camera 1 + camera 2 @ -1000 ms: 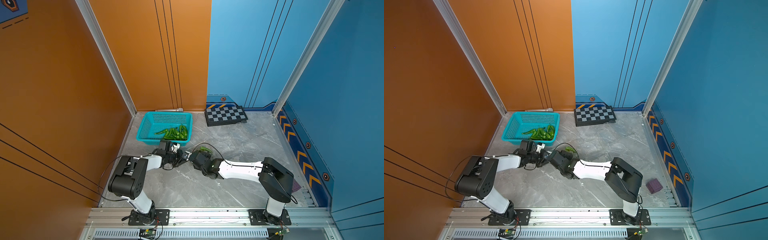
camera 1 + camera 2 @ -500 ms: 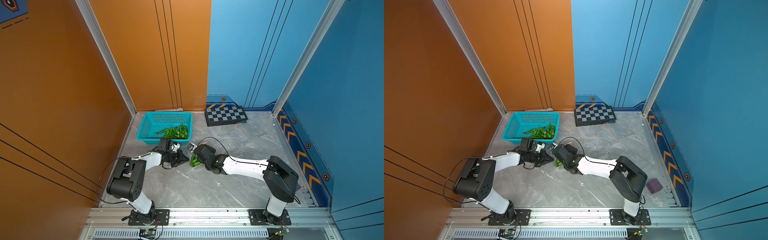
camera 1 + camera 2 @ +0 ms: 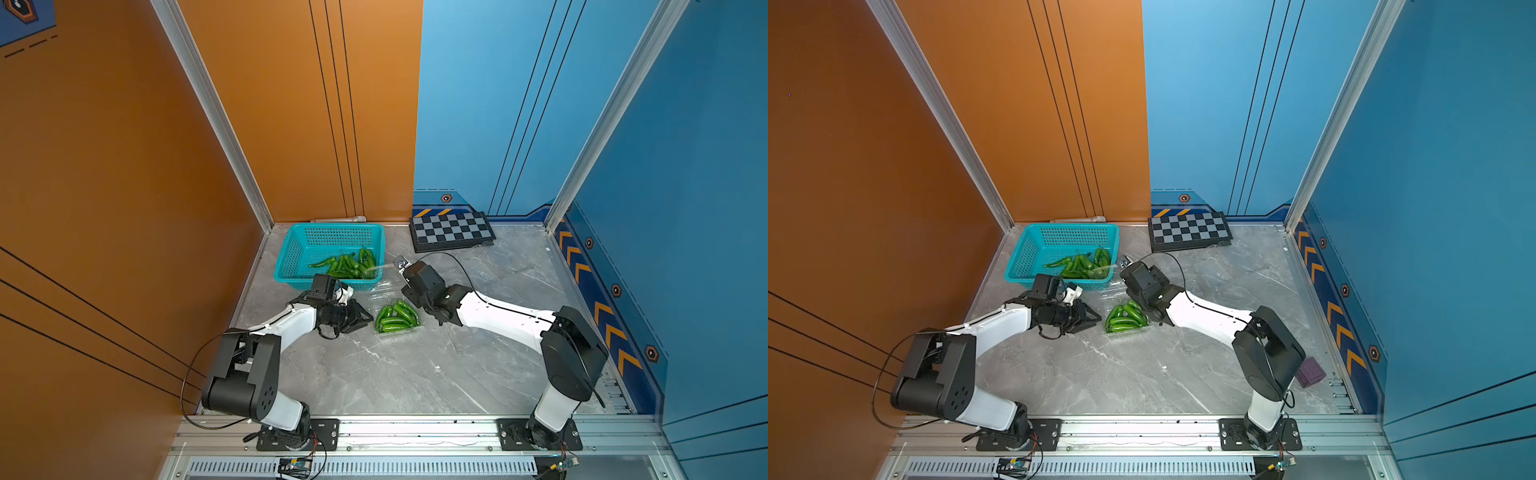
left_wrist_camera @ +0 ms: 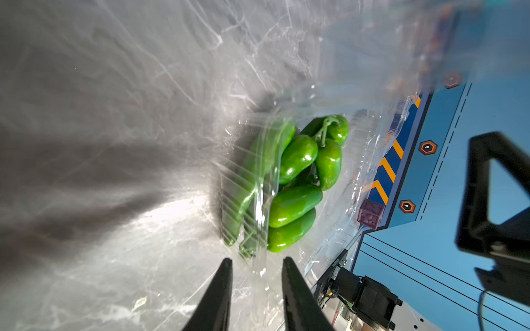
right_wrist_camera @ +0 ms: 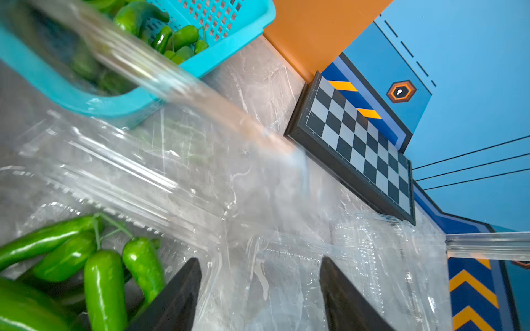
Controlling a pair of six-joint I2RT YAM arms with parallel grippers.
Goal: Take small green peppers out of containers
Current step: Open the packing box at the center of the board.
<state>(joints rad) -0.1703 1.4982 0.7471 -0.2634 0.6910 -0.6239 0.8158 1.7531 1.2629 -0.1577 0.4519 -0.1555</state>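
Observation:
Next, my right gripper closes around the body of the inner green pepper [image 3: 403, 313] [image 5: 105, 295] in the pair joined at the stem, lying in the tray of the clear clamshell container.
A clear clamshell container [image 3: 399, 332] lies on the table with its lid [image 3: 376, 291] thrown open. Several small green peppers [image 3: 397, 318] [image 4: 295, 183] [image 5: 100, 280] are piled in its tray. My left gripper [image 3: 365, 318] [image 4: 257, 259] is just left of the tray. Its jaws stand apart around the thin plastic rim [image 4: 259, 266] without pinching it. My right gripper [image 5: 259, 259] is open over the lid's clear plastic, beside the peppers. In both top views its fingertips are hidden under the raised wrist [image 3: 419, 282]. More peppers [image 3: 349, 264] lie in the teal basket.
The teal basket [image 3: 291, 253] stands at the back left, close behind the container. A checkerboard [image 3: 451, 235] lies at the back wall, with an empty clear container [image 3: 478, 266] in front of it. A purple cube [image 3: 1310, 372] sits near the right wall. A blurred clear flap [image 5: 143, 71] crosses the basket.
Both grippers have opened. The right arm has lifted up and back off the container. The lid has swung open, and the peppers now show.

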